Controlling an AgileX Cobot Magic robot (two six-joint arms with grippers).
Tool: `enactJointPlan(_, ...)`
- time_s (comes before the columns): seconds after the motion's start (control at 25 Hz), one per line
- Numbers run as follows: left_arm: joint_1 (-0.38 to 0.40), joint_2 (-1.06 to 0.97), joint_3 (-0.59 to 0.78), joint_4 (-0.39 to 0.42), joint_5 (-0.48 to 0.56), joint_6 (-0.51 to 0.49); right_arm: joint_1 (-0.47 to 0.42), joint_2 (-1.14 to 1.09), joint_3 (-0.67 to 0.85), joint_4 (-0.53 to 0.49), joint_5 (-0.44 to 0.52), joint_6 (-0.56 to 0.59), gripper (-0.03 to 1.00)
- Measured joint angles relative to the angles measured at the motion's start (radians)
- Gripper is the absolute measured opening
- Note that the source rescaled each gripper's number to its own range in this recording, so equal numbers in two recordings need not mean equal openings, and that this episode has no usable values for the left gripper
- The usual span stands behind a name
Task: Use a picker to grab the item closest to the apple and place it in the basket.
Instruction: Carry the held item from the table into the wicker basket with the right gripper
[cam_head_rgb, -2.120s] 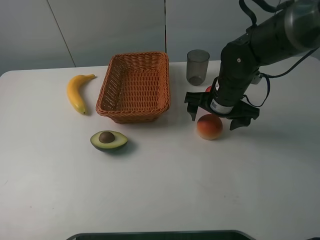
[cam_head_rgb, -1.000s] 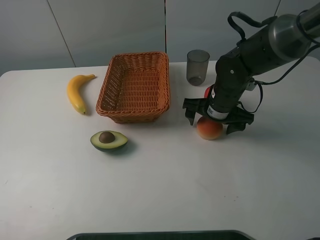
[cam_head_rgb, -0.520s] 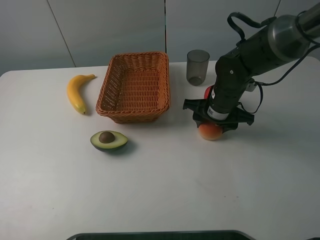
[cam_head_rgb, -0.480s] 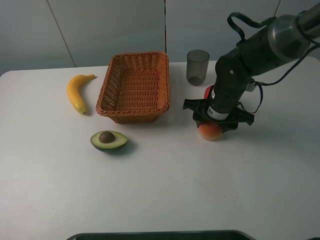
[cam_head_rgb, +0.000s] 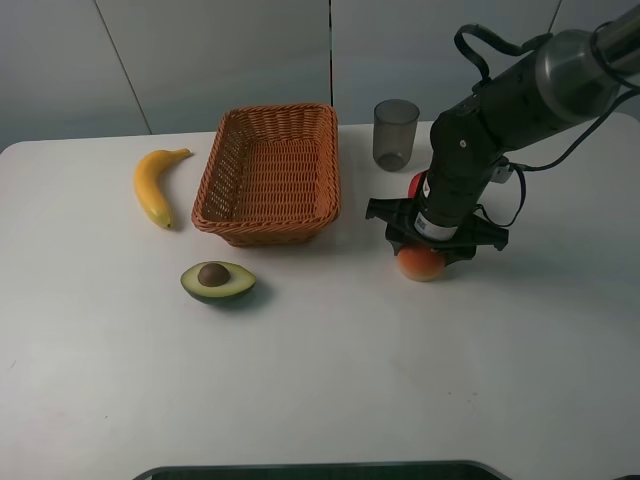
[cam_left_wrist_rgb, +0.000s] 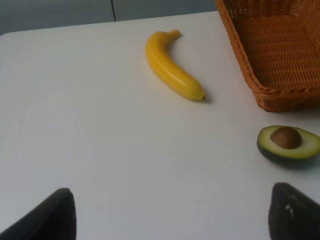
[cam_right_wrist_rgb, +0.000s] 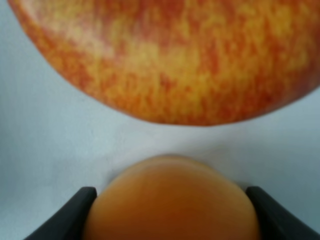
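Observation:
My right gripper has the peach. It will let go of the peach a little above the bottom of the wicker basket, near the side (cam_head_rgb: 287, 184) facing the apple.
A round orange-red peach (cam_head_rgb: 421, 266) lies on the white table right of the wicker basket (cam_head_rgb: 333, 170), and my right gripper (cam_head_rgb: 426, 250) is down over it, shut on it. In the right wrist view the peach (cam_right_wrist_rgb: 170, 200) fills the gap between the dark fingers (cam_right_wrist_rgb: 75, 212), with the red-and-yellow streaked apple (cam_right_wrist_rgb: 170, 55) close beyond it. From above only a red sliver of the apple (cam_head_rgb: 416, 184) shows behind the right arm. My left gripper (cam_left_wrist_rgb: 172, 220) is open over bare table and does not show in the high view.
A dark translucent cup (cam_head_rgb: 396, 133) stands behind the apple. A banana (cam_head_rgb: 152, 185) lies left of the basket and a halved avocado (cam_head_rgb: 217, 281) in front of it. In the left wrist view, the banana (cam_left_wrist_rgb: 172, 75), avocado (cam_left_wrist_rgb: 289, 142) and basket corner (cam_left_wrist_rgb: 280, 95) show.
My right gripper came down over the peach with its jaws spread, then closed on it. Nothing has moved in the last half second.

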Motion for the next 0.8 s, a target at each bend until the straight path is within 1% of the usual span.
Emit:
enactJointPlan(0.24,0.000,0.000,0.000,0.000,0.000,0.000,0.000,-0.002,0.000,0.002,0.004,0.002,0.00)
enactJointPlan(0.36,0.000,0.000,0.000,0.000,0.000,0.000,0.000,-0.045,0.002,0.004,0.036,-0.002,0.00)
enactJointPlan(0.48,0.000,0.000,0.000,0.000,0.000,0.000,0.000,-0.148,0.002,0.013,0.074,-0.034,0.00)
enactJointPlan(0.56,0.000,0.000,0.000,0.000,0.000,0.000,0.009,-0.216,0.002,0.027,0.102,-0.081,0.00)
enactJointPlan(0.64,0.000,0.000,0.000,0.000,0.000,0.000,0.024,-0.270,-0.014,0.041,0.147,-0.158,0.00)
enactJointPlan(0.8,0.000,0.000,0.000,0.000,0.000,0.000,0.059,-0.301,-0.129,0.069,0.249,-0.343,0.00)
